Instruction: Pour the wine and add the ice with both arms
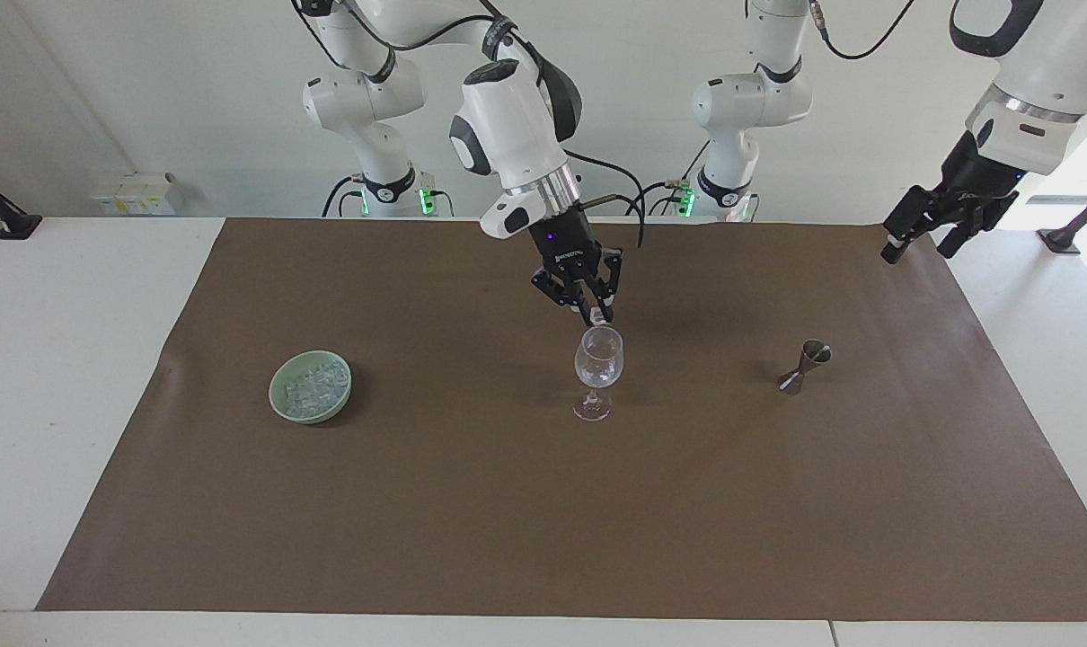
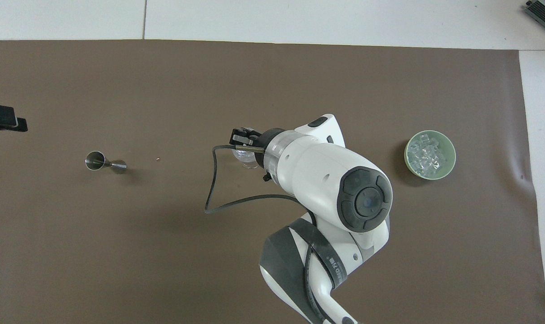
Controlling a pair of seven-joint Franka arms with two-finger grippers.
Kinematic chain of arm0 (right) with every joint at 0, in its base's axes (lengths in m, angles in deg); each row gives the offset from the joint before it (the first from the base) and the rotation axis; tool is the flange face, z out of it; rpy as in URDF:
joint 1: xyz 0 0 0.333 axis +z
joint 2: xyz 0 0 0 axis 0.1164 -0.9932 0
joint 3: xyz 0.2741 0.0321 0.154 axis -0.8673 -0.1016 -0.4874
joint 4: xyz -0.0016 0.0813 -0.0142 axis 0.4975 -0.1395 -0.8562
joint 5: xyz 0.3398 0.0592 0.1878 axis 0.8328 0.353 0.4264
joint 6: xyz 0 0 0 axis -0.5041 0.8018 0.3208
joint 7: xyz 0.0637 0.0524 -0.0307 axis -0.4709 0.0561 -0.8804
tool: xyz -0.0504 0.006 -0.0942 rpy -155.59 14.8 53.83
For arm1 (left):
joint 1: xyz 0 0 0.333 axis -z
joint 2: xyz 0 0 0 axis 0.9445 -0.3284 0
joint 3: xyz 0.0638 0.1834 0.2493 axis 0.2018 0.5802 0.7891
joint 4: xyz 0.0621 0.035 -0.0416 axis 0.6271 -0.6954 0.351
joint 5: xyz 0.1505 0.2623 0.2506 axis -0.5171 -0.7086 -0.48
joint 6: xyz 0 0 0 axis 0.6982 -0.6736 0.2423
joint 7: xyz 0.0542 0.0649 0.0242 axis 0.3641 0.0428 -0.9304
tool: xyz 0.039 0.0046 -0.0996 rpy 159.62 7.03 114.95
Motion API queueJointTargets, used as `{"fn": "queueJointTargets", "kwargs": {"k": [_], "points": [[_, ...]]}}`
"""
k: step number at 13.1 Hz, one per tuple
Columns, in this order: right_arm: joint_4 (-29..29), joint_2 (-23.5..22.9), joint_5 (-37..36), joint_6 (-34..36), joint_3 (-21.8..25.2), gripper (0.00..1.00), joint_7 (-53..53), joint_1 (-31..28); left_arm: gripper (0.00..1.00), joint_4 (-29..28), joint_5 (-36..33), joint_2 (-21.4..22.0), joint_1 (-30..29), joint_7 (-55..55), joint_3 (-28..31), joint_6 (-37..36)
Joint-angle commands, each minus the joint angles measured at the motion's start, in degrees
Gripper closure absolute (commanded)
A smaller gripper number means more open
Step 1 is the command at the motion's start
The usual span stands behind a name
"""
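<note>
The small ice cube, now just above the glass's rim, will be released by my right gripper inside the clear wine glass (image 2: 246, 151), which is in the middle of the brown mat.
A clear wine glass (image 1: 599, 361) stands upright in the middle of the brown mat. My right gripper (image 1: 596, 314) hangs just above its rim, shut on a small clear ice cube (image 1: 598, 317). In the overhead view the right gripper (image 2: 242, 135) and its arm cover most of the glass (image 2: 247, 158). More ice (image 1: 313, 385) fills a pale green bowl (image 1: 278, 403) toward the right arm's end; the bowl (image 2: 408, 163) and its ice (image 2: 429, 153) also show in the overhead view. My left gripper (image 1: 919, 244) is open and empty, raised over the mat's edge at the left arm's end.
A small steel jigger (image 1: 806, 364) stands on the mat between the glass and the left arm's end, also seen in the overhead view (image 2: 101, 161). The brown mat (image 1: 508, 521) covers most of the white table. A tiny crumb (image 2: 158, 159) lies beside the jigger.
</note>
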Motion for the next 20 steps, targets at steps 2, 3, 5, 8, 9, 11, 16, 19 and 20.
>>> {"fn": "queueJointTargets", "kwargs": {"k": [2,3,5,8,9,11,16,19,20], "points": [[3.17,-3.76,-0.46,-1.08,-0.33,1.00,0.72,-0.13,0.00,1.60,-5.26,1.75,-3.99,4.31,-7.70,-7.95],[3.17,-3.76,-0.46,-1.08,-0.33,1.00,0.81,-0.13,0.00,1.33,-5.63,2.54,-4.69,4.31,-9.03,-9.09],[2.65,-3.85,-0.37,-0.91,-0.33,1.00,0.72,0.05,0.00,0.63,-5.64,3.42,-5.40,3.79,-9.40,-9.20],[1.07,-3.67,-0.46,-0.73,-0.24,1.00,0.63,-0.13,0.00,-1.04,-5.55,4.31,-5.23,3.70,-9.49,-8.84],[0.98,-3.59,-0.46,-0.64,-0.15,0.99,0.72,-0.04,0.00,-1.04,-5.55,4.31,-5.23,3.70,-9.49,-8.66],[1.06,-3.59,-0.55,-0.64,-0.15,0.74,0.81,-0.13,0.00,-1.04,-5.03,4.22,-5.49,3.44,-9.49,-6.57],[1.15,-3.67,-0.46,-0.64,-0.15,0.43,1.16,-0.66,0.00,-4.21,-1.77,5.45,-4.01,3.08,-8.70,-4.00],[1.42,-3.67,-0.46,-0.64,-0.15,0.42,1.51,-0.66,0.00,-4.29,-1.86,5.71,-2.17,3.17,-7.56,-5.93],[1.42,-3.67,-0.46,-0.64,-0.15,0.37,1.51,-0.66,0.00,-4.30,-1.86,5.80,-1.37,3.26,-6.25,-6.63]]}}
